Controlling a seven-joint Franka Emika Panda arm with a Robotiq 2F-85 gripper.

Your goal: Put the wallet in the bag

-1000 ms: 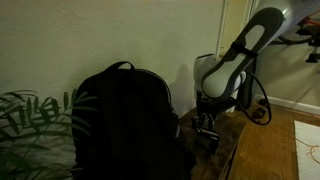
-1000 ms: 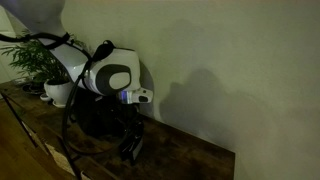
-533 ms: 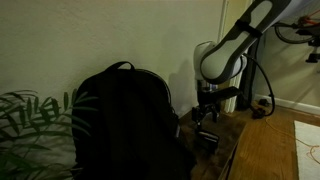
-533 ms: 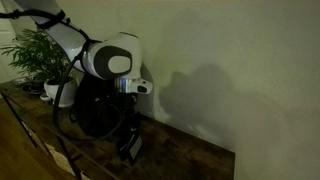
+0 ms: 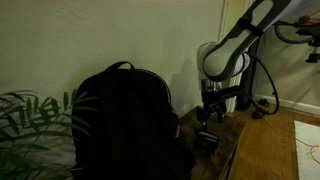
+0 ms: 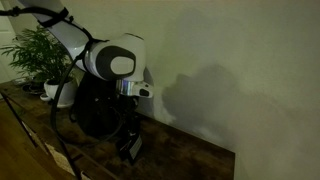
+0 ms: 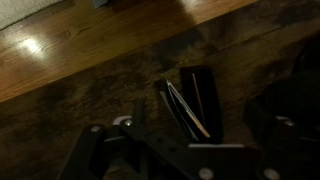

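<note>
The robot's gripper should close across the middle of the dark wallet (image 5: 206,140) (image 7: 190,112), with one finger on either side of the wallet's pale edge.
The dark wallet (image 5: 208,140) lies on the wooden tabletop, also seen in an exterior view (image 6: 130,149) and in the wrist view (image 7: 192,100), where a pale edge shows along it. My gripper (image 5: 209,118) hangs a little above the wallet, pointing down, open and empty; it also shows in an exterior view (image 6: 128,128) and in the wrist view (image 7: 190,130). The black backpack (image 5: 128,122) (image 6: 92,110) stands upright beside the wallet, against the wall, and also shows behind the arm. Its opening cannot be made out in the dim light.
A leafy plant (image 5: 30,115) stands beyond the bag; potted plants (image 6: 40,60) sit at the table's far end. The wall runs close behind the table. The table edge (image 5: 235,150) drops to a wooden floor (image 5: 275,150). Cables hang by the arm.
My gripper has risen from down at the wallet to a short way above it. The wallet stays on the table. The bag has not moved.
</note>
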